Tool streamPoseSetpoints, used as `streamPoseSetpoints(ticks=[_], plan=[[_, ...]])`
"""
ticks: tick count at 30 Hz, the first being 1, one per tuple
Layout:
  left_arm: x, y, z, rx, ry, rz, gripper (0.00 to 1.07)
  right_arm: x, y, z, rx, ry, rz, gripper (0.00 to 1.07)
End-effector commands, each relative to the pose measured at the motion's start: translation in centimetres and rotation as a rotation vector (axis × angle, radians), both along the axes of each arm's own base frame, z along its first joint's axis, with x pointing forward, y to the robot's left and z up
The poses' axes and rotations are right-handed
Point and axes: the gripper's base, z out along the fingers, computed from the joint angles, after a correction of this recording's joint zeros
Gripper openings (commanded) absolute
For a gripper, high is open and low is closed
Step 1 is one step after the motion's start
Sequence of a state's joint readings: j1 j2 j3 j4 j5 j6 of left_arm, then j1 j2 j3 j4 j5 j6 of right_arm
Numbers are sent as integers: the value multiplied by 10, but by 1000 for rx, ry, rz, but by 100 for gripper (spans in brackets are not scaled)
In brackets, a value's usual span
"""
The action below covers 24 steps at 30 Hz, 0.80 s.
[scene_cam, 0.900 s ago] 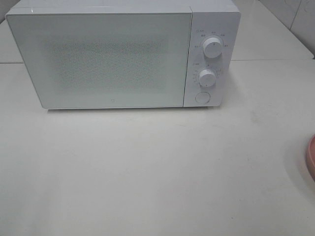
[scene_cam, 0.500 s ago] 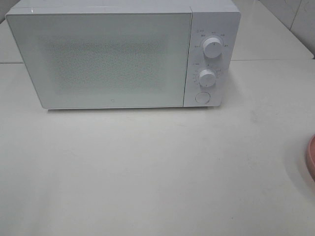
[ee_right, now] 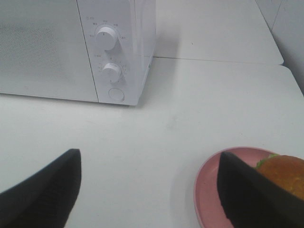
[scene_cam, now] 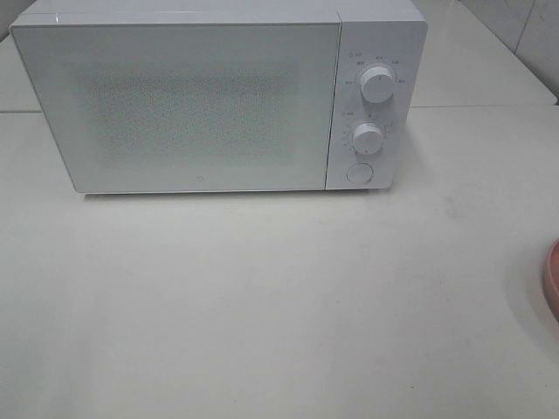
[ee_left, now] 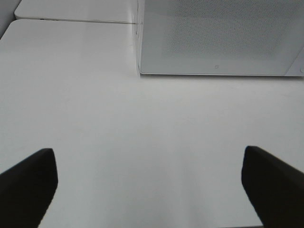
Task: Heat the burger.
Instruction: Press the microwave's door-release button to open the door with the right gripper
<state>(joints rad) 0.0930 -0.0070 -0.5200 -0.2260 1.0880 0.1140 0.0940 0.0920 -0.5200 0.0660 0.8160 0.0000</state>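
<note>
Next, I should close my right gripper on the way to the round button [scene_cam: 360, 173] [ee_right: 116, 94] at the bottom of the microwave's panel, so that its shut fingers can press that button.
The burger [ee_right: 285, 176], golden-brown bun over a frill of green lettuce, lies on a round pink plate [ee_right: 208, 190] in the right wrist view, partly hidden behind a dark fingertip [ee_right: 251, 194]. My right gripper [ee_right: 147, 190] is open over bare table just beside the plate, holding nothing. In the high view only a sliver of the plate [scene_cam: 552, 281] shows at the right edge, and neither the burger nor the arms appear. My left gripper [ee_left: 149, 190] is wide open and empty above the table, in front of the white microwave [ee_left: 218, 38].
The microwave [scene_cam: 175, 105] stands at the back of the white table with its door closed. Its panel on the right carries two knobs [scene_cam: 377, 85] [scene_cam: 368, 138] and a round button [scene_cam: 359, 173]. A tiled wall rises at the far right.
</note>
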Motion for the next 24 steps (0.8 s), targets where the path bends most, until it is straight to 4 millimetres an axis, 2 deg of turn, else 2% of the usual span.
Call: streamPoseSetpoints(ticks=[1,5,24], plan=[[-3,0,1,-2,-35,-2,98,7,0,7,3,-43,-8,76],[-3,0,1,-2,-35,-2,98,22,1,11,7,-61,-14,76],[-3,0,1,-2,-35,-2,98,86,5,-2,8,-17,-34,76]])
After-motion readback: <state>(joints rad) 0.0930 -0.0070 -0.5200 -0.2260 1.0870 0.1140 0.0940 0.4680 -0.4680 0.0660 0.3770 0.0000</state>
